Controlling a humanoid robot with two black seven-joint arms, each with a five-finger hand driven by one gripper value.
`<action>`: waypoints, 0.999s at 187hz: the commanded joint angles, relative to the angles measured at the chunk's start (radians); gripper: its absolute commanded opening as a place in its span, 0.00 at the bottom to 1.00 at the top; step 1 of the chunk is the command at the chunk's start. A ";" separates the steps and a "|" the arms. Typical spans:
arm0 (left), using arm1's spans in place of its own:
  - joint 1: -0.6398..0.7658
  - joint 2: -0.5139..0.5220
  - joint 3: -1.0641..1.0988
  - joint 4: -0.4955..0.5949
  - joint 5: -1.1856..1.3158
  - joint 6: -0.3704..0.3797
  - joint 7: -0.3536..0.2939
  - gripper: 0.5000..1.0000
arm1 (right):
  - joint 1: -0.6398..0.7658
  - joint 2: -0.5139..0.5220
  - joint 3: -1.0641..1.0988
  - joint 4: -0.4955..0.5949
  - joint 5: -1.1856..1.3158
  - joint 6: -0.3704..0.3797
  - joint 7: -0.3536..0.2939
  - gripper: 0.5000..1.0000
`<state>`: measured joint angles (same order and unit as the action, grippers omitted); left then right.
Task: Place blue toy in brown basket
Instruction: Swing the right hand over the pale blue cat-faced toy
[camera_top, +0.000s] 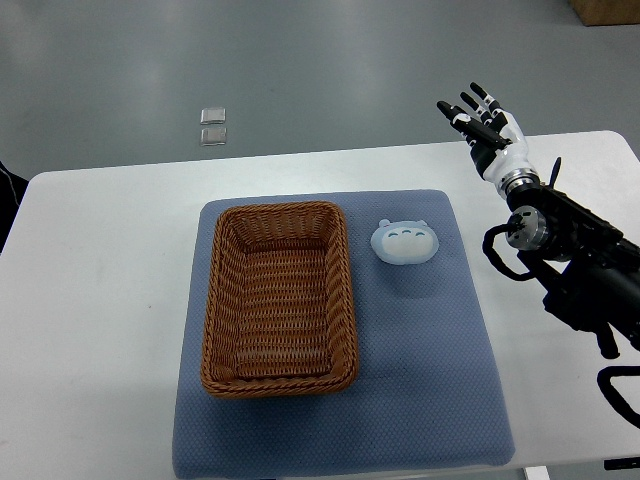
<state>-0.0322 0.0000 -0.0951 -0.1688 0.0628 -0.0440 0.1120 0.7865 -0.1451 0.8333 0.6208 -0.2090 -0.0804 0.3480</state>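
Note:
The robot's right gripper should move to the blue toy next and close on its side (420, 238) that points away from the brown basket.
The blue toy (405, 242), a small round pale-blue plush with a white face, lies on the blue mat (420, 360) just right of the brown basket. The brown wicker basket (222, 300) stands on the mat's left half and holds nothing. My right hand (478, 116) is raised over the table's far right edge, well behind and to the right of the toy, fingers spread and holding nothing. Its arm comes in from the right edge. The left arm does not show.
The mat lies on a white table (100, 300). A small clear object (213, 125) lies on the grey floor beyond the table. A brown box corner (606, 10) shows at top right.

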 joint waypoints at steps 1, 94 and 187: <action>0.000 0.000 0.000 0.000 0.000 -0.001 0.000 1.00 | 0.004 -0.036 -0.016 0.051 -0.010 -0.053 -0.006 0.81; 0.000 0.000 0.000 0.000 0.000 0.001 0.000 1.00 | 0.241 -0.275 -0.465 0.266 -0.432 -0.007 -0.119 0.81; 0.000 0.000 0.000 0.000 0.000 -0.001 0.000 1.00 | 0.522 -0.438 -0.945 0.504 -0.793 0.232 -0.147 0.81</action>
<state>-0.0322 0.0000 -0.0951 -0.1688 0.0628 -0.0434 0.1120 1.2738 -0.5765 -0.0326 1.0975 -0.9311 0.1100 0.2021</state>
